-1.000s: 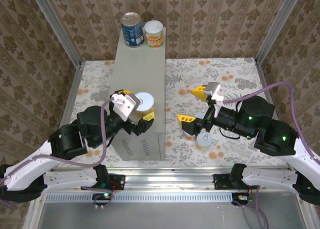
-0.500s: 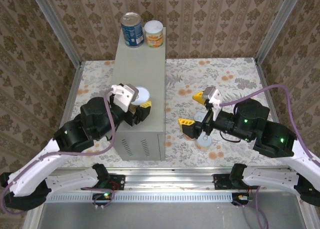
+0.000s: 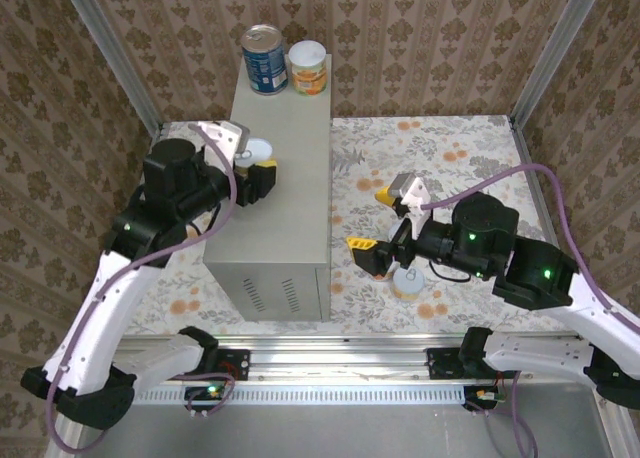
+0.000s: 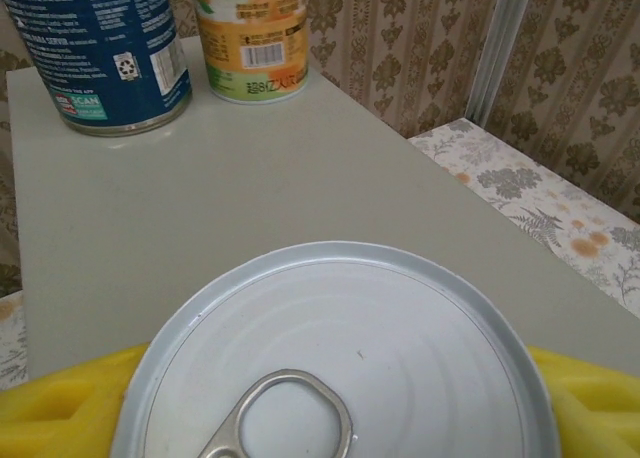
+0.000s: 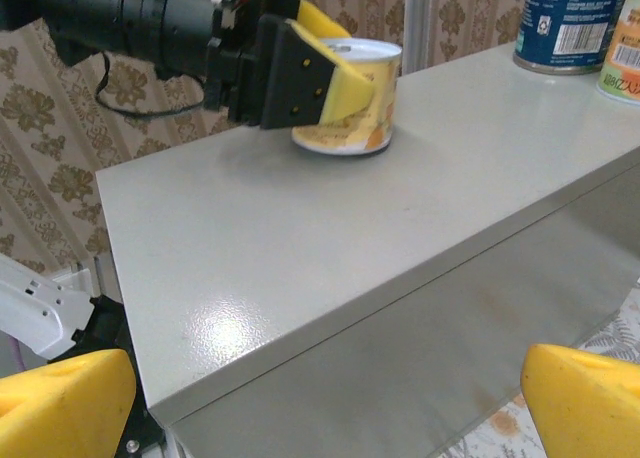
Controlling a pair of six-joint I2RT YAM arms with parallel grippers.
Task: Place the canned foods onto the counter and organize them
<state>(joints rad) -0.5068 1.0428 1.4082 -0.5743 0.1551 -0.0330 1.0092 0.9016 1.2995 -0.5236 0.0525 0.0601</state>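
Note:
The robot's left gripper will release the short orange-labelled can on the grey counter [image 3: 261, 136] [image 4: 216, 236] just in front of the blue can.
My left gripper [image 3: 257, 160] is shut on a short orange-labelled can [image 4: 340, 358], its yellow pads [image 4: 60, 408] pressed to both sides of the can. The can [image 5: 345, 96] stands upright on the grey counter [image 3: 285, 208], about mid-length near its left edge. At the counter's far end stand a taller blue can [image 3: 264, 58] and another orange can [image 3: 308, 68], side by side. My right gripper [image 3: 372, 220] is open and holds nothing. It hangs to the right of the counter's side wall [image 5: 420, 318], above two short cans [image 3: 407, 281] on the floor.
The floral-patterned floor [image 3: 450, 148] surrounds the counter, fenced by aluminium posts [image 3: 545, 48] and patterned walls. The counter's near face has vent slots [image 3: 270, 300]. Bare counter top [image 4: 300, 178] lies between the held can and the two cans at the far end.
The left gripper closed on the orange can at the counter's near end and carried it toward the far end. The right gripper drifted slightly left and stayed open.

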